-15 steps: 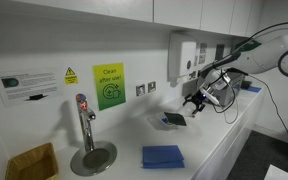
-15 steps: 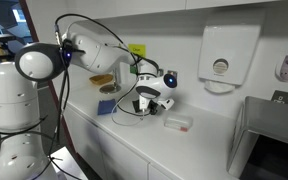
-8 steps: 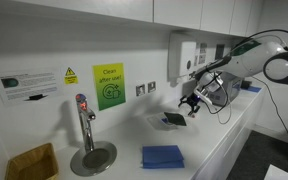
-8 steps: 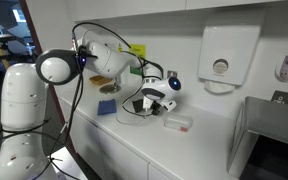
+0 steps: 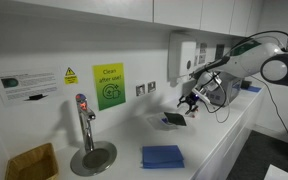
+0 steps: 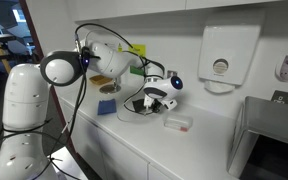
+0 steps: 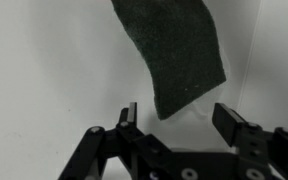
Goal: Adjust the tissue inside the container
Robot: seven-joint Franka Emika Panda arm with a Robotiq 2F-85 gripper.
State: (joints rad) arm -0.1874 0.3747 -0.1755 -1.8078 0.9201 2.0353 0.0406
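The dark green scouring pad lies at a slant across the container with its end over the container's rim, so my gripper will pinch that end (image 7: pixel 174 104) and raise the pad before settling it inside.
The container (image 5: pixel 173 119) is a small whitish shallow tray on the white counter. In the wrist view the dark textured face (image 7: pixel 174 50) of a scouring pad, which the job calls the tissue, fills the upper middle. The scouring pad lies at a slant across the container, with its lower corner toward my gripper. In an exterior view the container (image 6: pixel 177 124) looks whitish, and I can pick out the dark scouring pad there. My gripper (image 7: pixel 179 120) is open and empty, its two fingers on either side of that corner. In both exterior views the gripper (image 5: pixel 191 100) (image 6: pixel 152 100) hovers just beside and above the container.
A flat blue cloth (image 5: pixel 162 156) (image 6: pixel 106 106) lies on the counter. A tan basket (image 5: pixel 32 162) and a tap (image 5: pixel 84 125) stand further along. A white dispenser (image 5: pixel 184 55) (image 6: pixel 222 58) hangs on the wall. Cables trail along the arm.
The arm has shifted its elbow and brought the gripper slightly closer to the container. The gripper stays open; the container has not moved.
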